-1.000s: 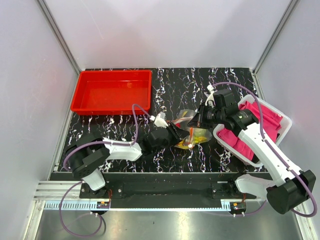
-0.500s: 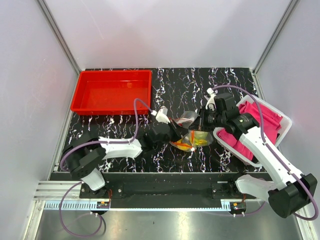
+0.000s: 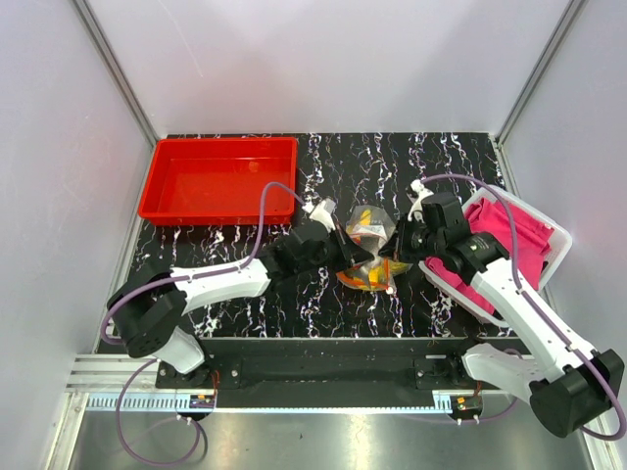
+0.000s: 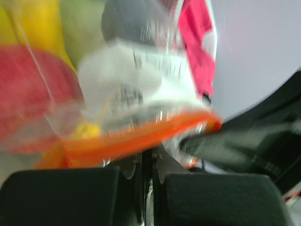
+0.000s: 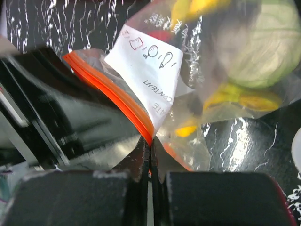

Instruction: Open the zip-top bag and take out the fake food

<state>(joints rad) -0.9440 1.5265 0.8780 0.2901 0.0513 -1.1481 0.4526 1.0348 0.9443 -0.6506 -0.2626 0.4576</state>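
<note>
My left gripper should release the grey fish's tail inside the red tray [image 3: 257,173], in the half nearer the zip-top bag. The grey fish is now inside the bag.
The zip-top bag [image 3: 370,253] is held at the table's middle by my right gripper alone, its orange-red zip strip [image 5: 113,96] pinched in the jaws. My left gripper [image 3: 355,257] is shut on the grey fish in the bag; the strip [image 4: 136,139] runs just above its jaws. My right gripper [image 3: 394,262] is shut on the bag's right lip, pinching the strip. Inside the bag show fake food pieces: a green piece [image 5: 270,44], yellow fruit [image 5: 237,96], a red round fruit [image 4: 28,89] and a grey fish [image 4: 131,21].
A red tray [image 3: 218,178] sits at the back left. A white bin of pink cloth [image 3: 509,245] stands at the right, under my right arm. The black marbled table [image 3: 392,162] lies below.
Both grippers have shifted with the bag: the left one moved up and right, the right one came slightly down.
</note>
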